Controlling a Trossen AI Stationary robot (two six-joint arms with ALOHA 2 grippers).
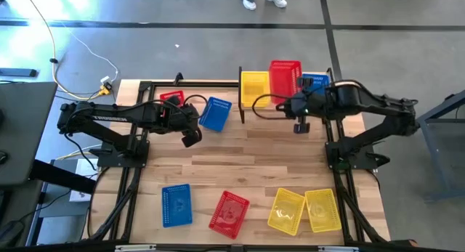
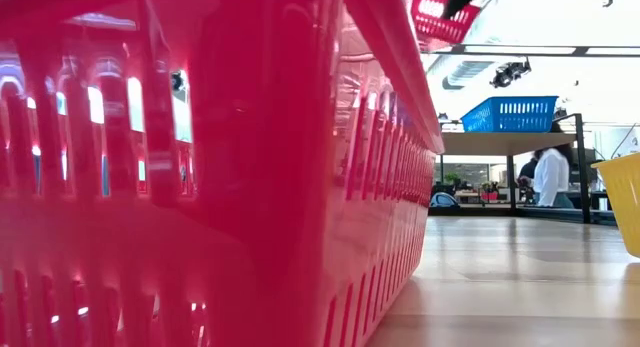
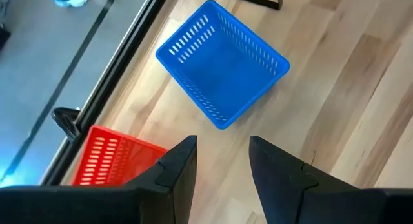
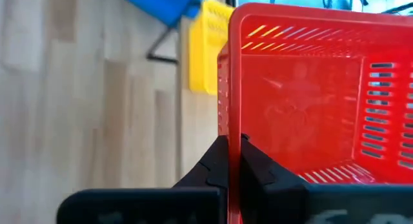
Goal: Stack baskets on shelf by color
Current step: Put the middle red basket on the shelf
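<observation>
My right gripper will let go of the red basket on the shelf (image 1: pixel 285 88), between the yellow and blue baskets.
My right gripper (image 1: pixel 289 101) is shut on a red basket (image 1: pixel 285 78), held over the shelf (image 1: pixel 241 99) between a yellow basket (image 1: pixel 254 87) and a blue basket (image 1: pixel 314 81) that stand on it. The low view shows this red basket (image 2: pixel 440 19) in the air above the shelf top (image 2: pixel 500 143). My left gripper (image 1: pixel 191 136) hangs open over the table, short of a blue basket (image 3: pixel 222 62) and a red basket (image 3: pixel 110 159) that rest on the wood near the far edge. My right gripper pinches the red basket's side wall at its rim (image 4: pixel 235 130), one finger (image 4: pixel 216 162) outside the basket and the other (image 4: pixel 258 164) inside. The fingers come from the table's right side. The basket is lifted clear of the shelf.
Along the near edge lie a blue basket (image 1: pixel 175 204), a red basket (image 1: pixel 229 211) and two yellow baskets (image 1: pixel 286 210) (image 1: pixel 322 209). The red one (image 2: pixel 200 187) fills most of the low view. Bare wood lies in the table's middle. A person (image 2: pixel 550 175) stands beyond the table.
</observation>
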